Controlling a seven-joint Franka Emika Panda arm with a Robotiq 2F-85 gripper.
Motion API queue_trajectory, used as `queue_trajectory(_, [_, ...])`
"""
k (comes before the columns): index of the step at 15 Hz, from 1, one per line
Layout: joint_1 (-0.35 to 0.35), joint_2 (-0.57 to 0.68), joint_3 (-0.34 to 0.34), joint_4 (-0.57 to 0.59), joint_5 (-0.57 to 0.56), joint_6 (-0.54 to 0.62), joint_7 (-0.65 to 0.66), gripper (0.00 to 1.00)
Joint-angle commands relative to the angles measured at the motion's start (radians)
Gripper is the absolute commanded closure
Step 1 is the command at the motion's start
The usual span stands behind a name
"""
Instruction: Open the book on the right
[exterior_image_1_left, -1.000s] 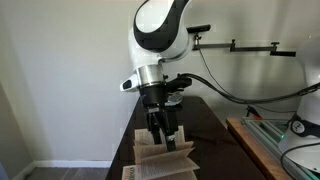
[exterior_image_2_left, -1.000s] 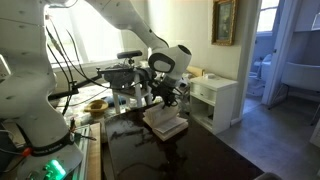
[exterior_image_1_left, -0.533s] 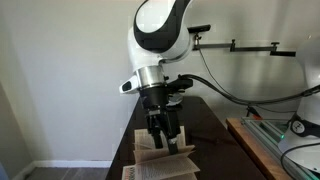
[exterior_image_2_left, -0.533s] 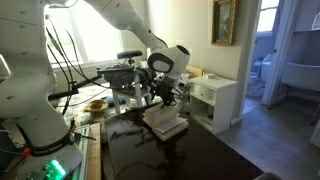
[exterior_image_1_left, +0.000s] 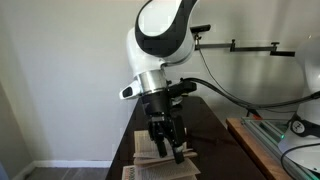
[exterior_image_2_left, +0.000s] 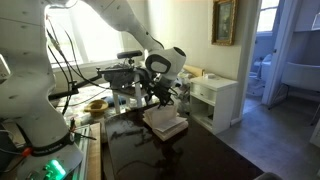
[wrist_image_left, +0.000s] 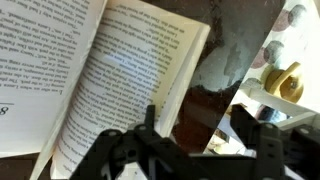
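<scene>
The robot's gripper needs to next go to the outer edge of the book's printed page (exterior_image_1_left: 192, 172) (wrist_image_left: 183, 92), near the page's corner, and close there.
The book (wrist_image_left: 130, 90) lies open, its pale printed pages spread to the left in the wrist view. The dark maroon table top shows between my gripper's (wrist_image_left: 198, 125) two black fingers, which are spread apart. In both exterior views the gripper (exterior_image_1_left: 171, 147) (exterior_image_2_left: 160, 96) points down right over the book (exterior_image_1_left: 152, 152) (exterior_image_2_left: 165, 122) on the dark table. The same book's facing page (wrist_image_left: 30, 60) shows at the left edge. I cannot tell if a finger touches the book.
The dark table (exterior_image_2_left: 175, 155) ends near a white wall (exterior_image_1_left: 60, 90). A white cabinet (exterior_image_2_left: 215, 100) stands beyond it. A yellow bowl (exterior_image_2_left: 97, 104) and cables show beside the table.
The gripper has moved down and slightly sideways. The book's pages lie flatter and wider open than a second ago.
</scene>
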Motion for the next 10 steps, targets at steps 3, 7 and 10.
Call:
queue_trajectory(3, [0.024,0.008,0.007,-0.036,-0.044,0.05,0.035,0.23])
queue_trajectory(7, [0.029,0.023,0.006,-0.048,-0.079,0.081,0.052,0.24])
queue_trajectory(10, [0.035,0.032,0.01,-0.062,-0.097,0.097,0.061,0.24])
